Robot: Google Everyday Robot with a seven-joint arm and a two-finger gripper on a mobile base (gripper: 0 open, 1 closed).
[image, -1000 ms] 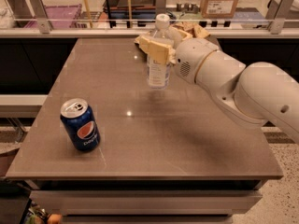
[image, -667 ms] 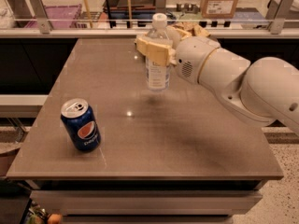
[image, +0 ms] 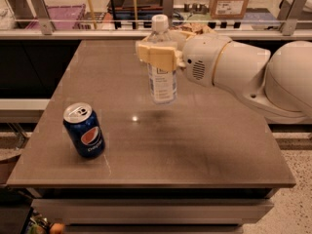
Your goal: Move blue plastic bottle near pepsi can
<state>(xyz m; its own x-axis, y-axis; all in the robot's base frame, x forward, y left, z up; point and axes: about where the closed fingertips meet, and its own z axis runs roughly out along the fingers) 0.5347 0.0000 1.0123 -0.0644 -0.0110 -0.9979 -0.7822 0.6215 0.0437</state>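
Observation:
Next, my gripper releases the blue plastic bottle on the brown table (image: 119, 141), against the pepsi can's side facing the white arm.
The blue plastic bottle (image: 162, 79) is a clear bluish bottle with a white cap and pale label. It is upright and held a little above the brown table (image: 195, 145), at its middle back. My gripper (image: 161, 57) is shut on the bottle's upper part, with a tan finger (image: 157, 57) across its front. The white arm reaches in from the right. The pepsi can (image: 84, 130), dark blue with a silver top and round logo, stands at the table's front left, well apart from the bottle.
A glass rail with metal posts (image: 168, 4) runs behind the table. A cardboard box (image: 230, 0) and a purple crate (image: 58, 14) sit beyond it. The table's front edge (image: 151, 183) is close to the can.
The bottle, held in my gripper, has risen off the table and shifted slightly left and toward the front. The can has not moved.

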